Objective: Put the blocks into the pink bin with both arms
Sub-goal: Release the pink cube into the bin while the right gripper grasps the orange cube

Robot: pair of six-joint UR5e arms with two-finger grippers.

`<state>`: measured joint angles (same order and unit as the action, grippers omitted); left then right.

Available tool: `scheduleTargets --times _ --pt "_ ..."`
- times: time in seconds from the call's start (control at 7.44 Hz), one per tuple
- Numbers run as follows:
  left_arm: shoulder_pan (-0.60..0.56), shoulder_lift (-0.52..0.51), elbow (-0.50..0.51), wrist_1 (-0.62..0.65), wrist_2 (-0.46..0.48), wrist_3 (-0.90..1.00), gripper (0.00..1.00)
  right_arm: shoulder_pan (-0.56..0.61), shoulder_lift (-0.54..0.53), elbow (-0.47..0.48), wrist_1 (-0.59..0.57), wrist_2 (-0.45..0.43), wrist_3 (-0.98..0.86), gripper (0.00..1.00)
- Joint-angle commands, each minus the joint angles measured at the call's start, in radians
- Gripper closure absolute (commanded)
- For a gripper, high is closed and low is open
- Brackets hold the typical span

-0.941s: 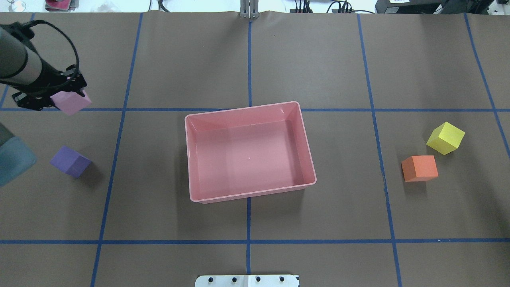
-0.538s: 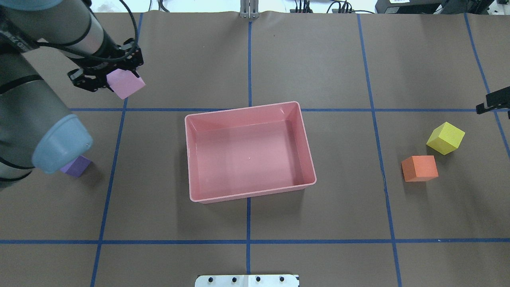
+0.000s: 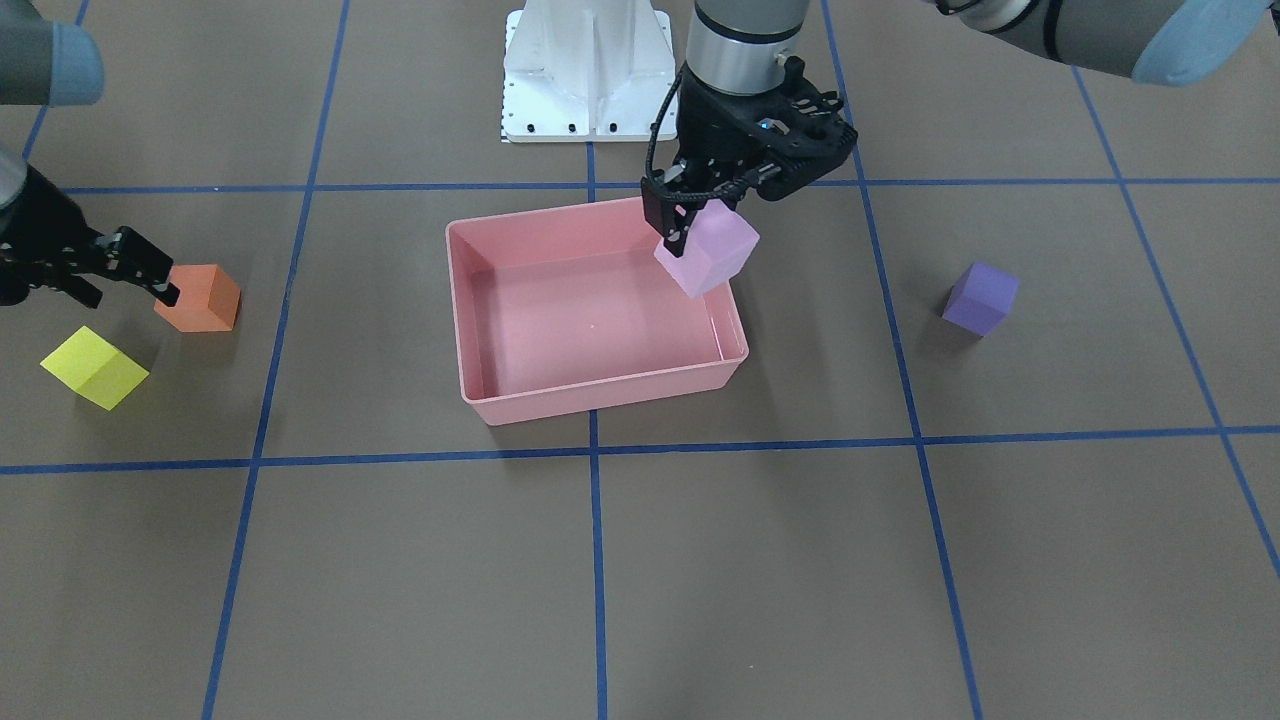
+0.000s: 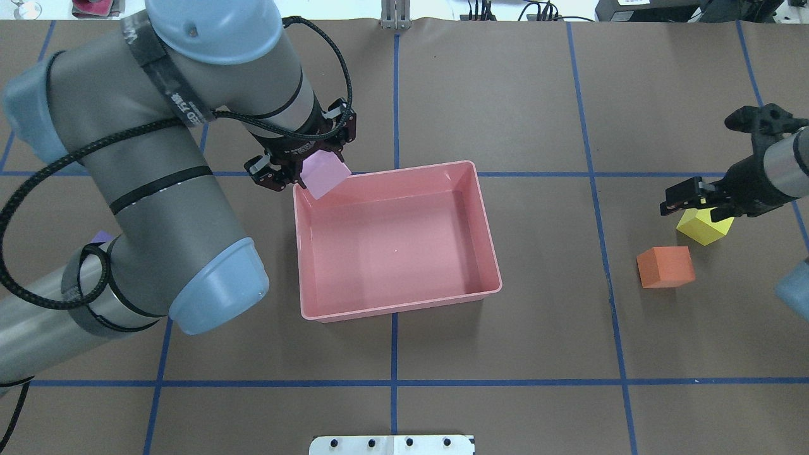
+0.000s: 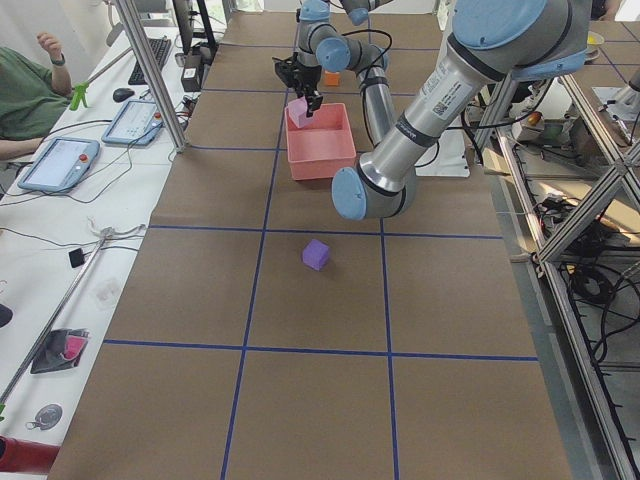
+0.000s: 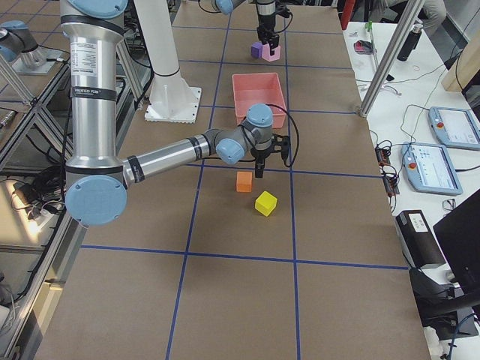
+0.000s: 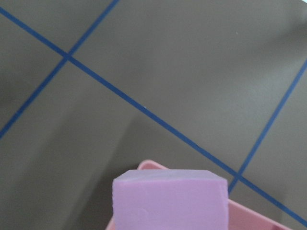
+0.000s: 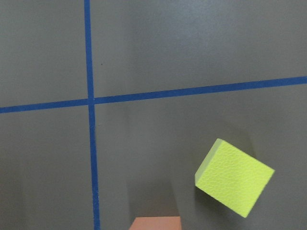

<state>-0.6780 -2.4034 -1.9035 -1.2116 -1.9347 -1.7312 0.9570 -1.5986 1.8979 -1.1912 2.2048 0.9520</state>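
Observation:
The robot's right gripper should next move to the orange cube beside the yellow cube and close on the orange cube's upper sides (image 3: 196, 290) (image 8: 156, 223).
My left gripper (image 4: 302, 165) is shut on the light pink cube (image 4: 323, 176) and holds it above the far left corner of the pink bin (image 4: 398, 249). The front view shows the same cube (image 3: 707, 252) over the bin's (image 3: 590, 325) corner. The bin holds no blocks. My right gripper (image 4: 695, 205) is open and empty, hovering over the yellow cube (image 4: 703, 229), with the orange cube (image 4: 665, 266) just in front. The purple cube (image 3: 980, 297) rests on the table to the bin's left, mostly hidden by my left arm in the overhead view.
Brown paper with blue tape grid lines covers the table. The white base mount (image 3: 585, 70) stands at the robot's edge. Operators' tablets and cables (image 5: 60, 160) lie on a side table beyond the far edge.
My left arm has carried the light pink cube rightward to the bin's far left corner. My right arm has come in from the right edge to above the yellow cube.

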Motion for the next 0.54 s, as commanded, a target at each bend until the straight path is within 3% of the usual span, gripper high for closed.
scheduleTargets --times 0.0,0.4 --pt "0.032 -0.01 0.023 -0.005 0.023 -0.01 1.0 -0.086 -0.006 -0.017 -0.002 -0.05 0.007 0.0" --pt "0.043 -0.017 0.034 -0.006 0.031 -0.016 1.0 -0.09 -0.049 -0.025 -0.002 -0.05 -0.07 0.0"
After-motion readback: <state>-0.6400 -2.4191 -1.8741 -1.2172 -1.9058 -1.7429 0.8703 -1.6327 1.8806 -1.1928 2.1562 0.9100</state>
